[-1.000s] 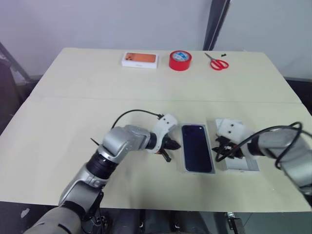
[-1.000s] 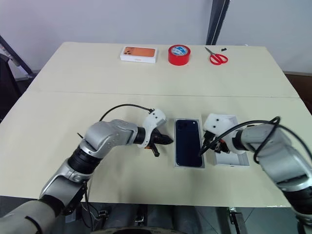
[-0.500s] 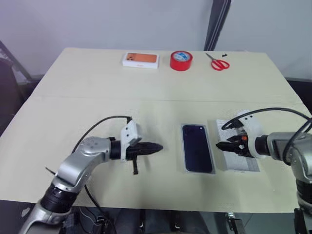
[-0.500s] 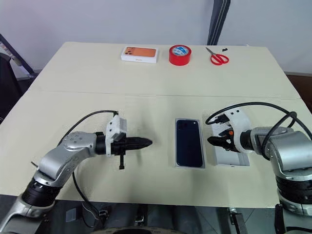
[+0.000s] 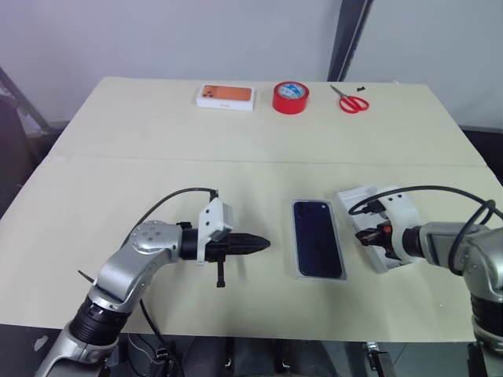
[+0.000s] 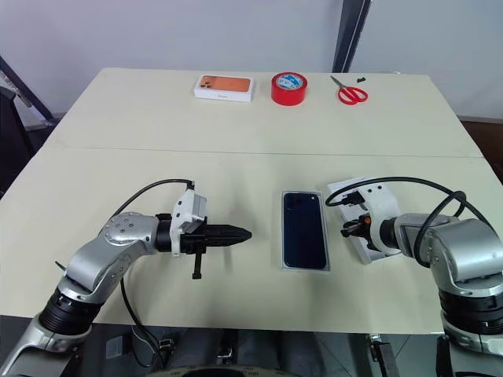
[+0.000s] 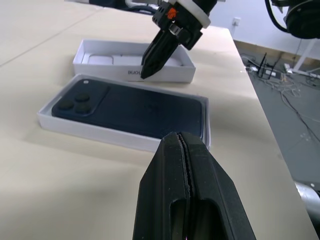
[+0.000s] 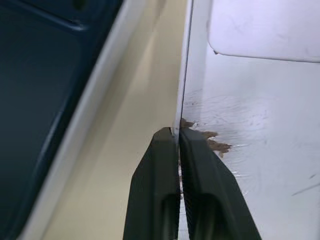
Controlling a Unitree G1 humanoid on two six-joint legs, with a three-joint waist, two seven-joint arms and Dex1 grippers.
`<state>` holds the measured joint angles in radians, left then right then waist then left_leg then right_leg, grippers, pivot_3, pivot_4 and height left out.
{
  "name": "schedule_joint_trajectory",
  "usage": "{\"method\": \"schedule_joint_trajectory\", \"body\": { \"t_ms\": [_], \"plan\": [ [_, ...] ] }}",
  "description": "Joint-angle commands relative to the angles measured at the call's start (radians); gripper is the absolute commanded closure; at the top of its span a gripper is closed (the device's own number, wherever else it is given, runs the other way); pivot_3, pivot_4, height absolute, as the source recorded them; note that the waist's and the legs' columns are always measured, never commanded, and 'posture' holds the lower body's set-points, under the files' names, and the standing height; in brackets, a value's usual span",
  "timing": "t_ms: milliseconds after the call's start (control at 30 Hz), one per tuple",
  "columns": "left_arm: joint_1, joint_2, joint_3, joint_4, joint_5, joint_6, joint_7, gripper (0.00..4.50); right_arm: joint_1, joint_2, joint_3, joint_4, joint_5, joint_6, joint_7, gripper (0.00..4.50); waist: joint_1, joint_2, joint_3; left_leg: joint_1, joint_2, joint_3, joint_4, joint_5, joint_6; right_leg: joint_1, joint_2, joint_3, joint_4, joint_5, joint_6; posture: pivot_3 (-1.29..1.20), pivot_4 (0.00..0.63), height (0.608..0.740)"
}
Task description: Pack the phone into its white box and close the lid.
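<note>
The robot's right gripper should release the lid over the white box's long edge [image 5: 291, 228] that faces the left gripper.
The dark navy phone [image 5: 317, 237] lies face down inside the white box [image 5: 298, 271] at the table's middle; in the left wrist view the phone [image 7: 130, 107] has its camera bump at one end. To the right of it lies the lid [image 5: 355, 196], inner side up and skewed to the box. My right gripper [image 5: 363, 236] is shut on the lid's thin wall [image 8: 184, 75] on the side facing the box. My left gripper [image 5: 263, 244] is shut and empty, pointing at the box from a short way to its left.
Along the far edge of the table [image 5: 157, 157] sit a white box printed with an orange phone [image 5: 225, 96], a red tape roll [image 5: 291, 96] and red scissors [image 5: 353, 101]. The table's right edge is well off to the right of the lid.
My right gripper has shut on the lid's wall, and the lid has swung askew. My left gripper drew back from the box's side to the left.
</note>
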<state>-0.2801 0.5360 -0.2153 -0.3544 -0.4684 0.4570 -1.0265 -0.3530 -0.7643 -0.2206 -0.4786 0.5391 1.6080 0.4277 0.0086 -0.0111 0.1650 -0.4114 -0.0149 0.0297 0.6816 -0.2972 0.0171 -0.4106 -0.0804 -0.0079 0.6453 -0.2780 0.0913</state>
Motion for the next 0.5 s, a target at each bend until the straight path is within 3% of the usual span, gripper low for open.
{"method": "schedule_joint_trajectory", "body": {
  "t_ms": [33, 100, 167, 267, 367, 400, 500],
  "plan": [
    [-0.003, -0.016, 0.071, 0.018, -0.015, -0.017, 0.049, 4.5, -0.096, 0.005, -0.117, 0.011, 0.083, 0.006, -0.044, 4.43, -0.004, 0.0, 0.0, 0.0, 0.0, 0.0, 0.0, 0.0, 0.0, 0.0, 0.0, 0.0, 0.0, 0.0, 0.0, 0.0, 0.15, 0.725],
    [-0.008, -0.028, 0.121, 0.05, -0.018, -0.014, 0.098, 4.5, -0.167, 0.05, -0.188, 0.046, 0.194, 0.006, -0.056, 4.43, -0.008, 0.0, 0.0, 0.0, 0.0, 0.0, 0.0, 0.0, 0.0, 0.0, 0.001, 0.0, 0.001, 0.0, 0.0, 0.0, 0.15, 0.725],
    [-0.012, -0.031, 0.169, 0.089, 0.0, -0.022, 0.149, 4.5, -0.225, 0.116, -0.244, 0.087, 0.397, 0.006, -0.089, 4.43, -0.015, 0.0, 0.0, 0.0, 0.001, 0.0, 0.0, 0.0, 0.0, 0.0, 0.002, 0.0, 0.001, 0.0, 0.0, 0.0, 0.15, 0.725],
    [-0.024, -0.017, 0.223, 0.159, 0.053, -0.064, 0.212, 4.5, -0.272, 0.24, -0.266, 0.16, 0.731, 0.006, -0.26, 4.43, -0.024, 0.0, 0.0, 0.001, 0.002, 0.0, 0.0, 0.0, 0.0, 0.0, 0.003, -0.001, 0.002, 0.0, 0.001, 0.0, 0.15, 0.725],
    [-0.037, 0.005, 0.247, 0.211, 0.105, -0.114, 0.243, 4.5, -0.172, 0.217, -0.049, 0.204, 1.315, -0.305, -0.666, 4.43, -0.02, -0.001, 0.001, 0.0, 0.002, 0.0, 0.0, 0.0, 0.0, 0.0, 0.003, -0.001, 0.003, 0.0, 0.001, 0.0, 0.15, 0.725],
    [-0.04, 0.014, 0.248, 0.224, 0.121, -0.13, 0.246, 4.5, -0.14, 0.255, 0.008, 0.191, 1.403, -0.395, -0.75, 4.43, -0.02, -0.001, 0.001, 0.0, 0.002, 0.0, 0.0, 0.0, 0.0, 0.0, 0.002, -0.001, 0.003, 0.0, 0.001, 0.0, 0.15, 0.725],
    [-0.044, 0.034, 0.244, 0.243, 0.148, -0.158, 0.244, 4.5, -0.052, 0.429, 0.105, 0.103, 1.433, -0.56, -0.894, 4.43, -0.024, -0.001, 0.001, 0.0, 0.002, 0.001, 0.001, 0.0, 0.001, 0.0, 0.002, -0.001, 0.002, 0.0, 0.001, 0.0, 0.15, 0.725]
  ]
}}
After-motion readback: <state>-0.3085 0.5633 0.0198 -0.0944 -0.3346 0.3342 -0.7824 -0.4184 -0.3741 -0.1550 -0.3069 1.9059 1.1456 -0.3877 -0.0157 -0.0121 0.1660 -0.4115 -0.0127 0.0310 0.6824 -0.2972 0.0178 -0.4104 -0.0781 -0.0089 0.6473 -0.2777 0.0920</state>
